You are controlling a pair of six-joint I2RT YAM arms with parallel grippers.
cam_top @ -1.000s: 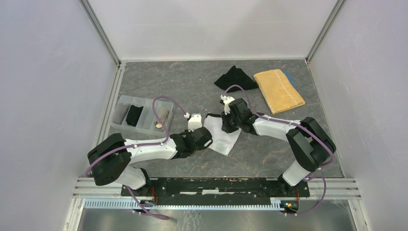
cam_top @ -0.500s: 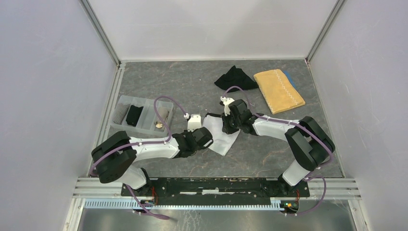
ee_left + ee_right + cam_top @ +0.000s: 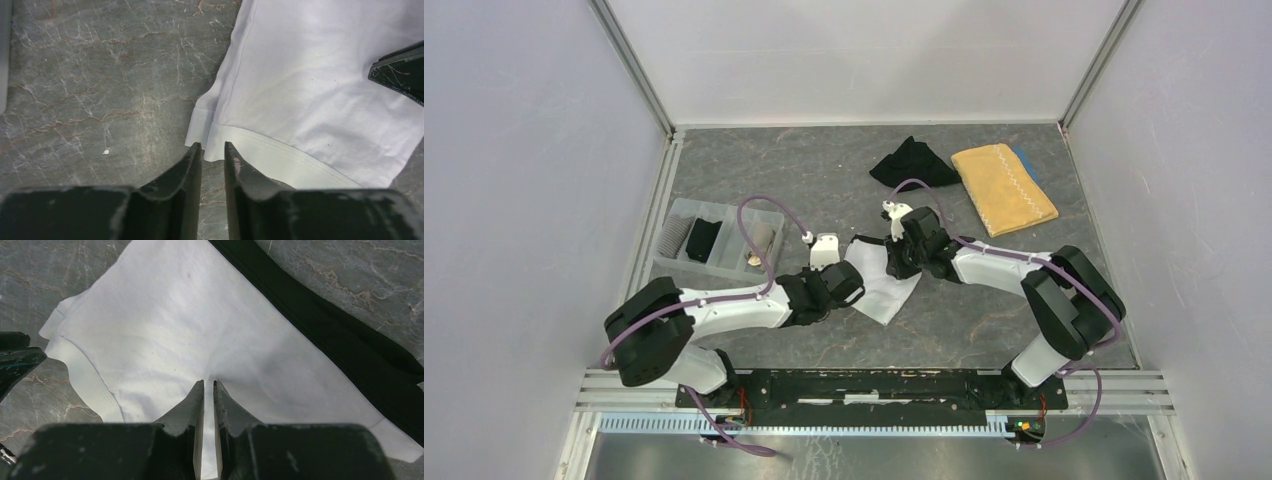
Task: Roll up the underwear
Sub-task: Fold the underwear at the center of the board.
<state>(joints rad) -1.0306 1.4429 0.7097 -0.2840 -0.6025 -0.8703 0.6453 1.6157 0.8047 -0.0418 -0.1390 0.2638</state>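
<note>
I will square the white underwear's hem and pinch that corner [image 3: 210, 145] with my left gripper before folding, because the hem slants and the layers lie apart at the underwear's corner.
A white underwear [image 3: 889, 285] with a black waistband [image 3: 340, 335] lies flat at the table's middle. It also shows in the left wrist view [image 3: 310, 90] and the right wrist view [image 3: 175, 325]. My left gripper [image 3: 856, 291] sits low at its left hem corner. Its jaws [image 3: 213, 147] stand narrowly apart, with bare table showing between them. My right gripper [image 3: 894, 264] rests on the garment's far part. Its jaws [image 3: 209, 384] are closed to a thin slit on the white cloth, with creases meeting at the tips. A black underwear [image 3: 912, 162] lies at the back.
A mustard-yellow towel [image 3: 1004, 188] lies at the back right, next to the black garment. A clear divided tray [image 3: 724, 208] at the left holds a grey-striped roll [image 3: 672, 237], a black roll [image 3: 702, 238] and a beige one [image 3: 765, 239]. White walls enclose the table.
My left arm has shifted slightly, its gripper edging up and left at the hem corner. The white underwear's near corner has drawn in a little. The right gripper has stayed put.
</note>
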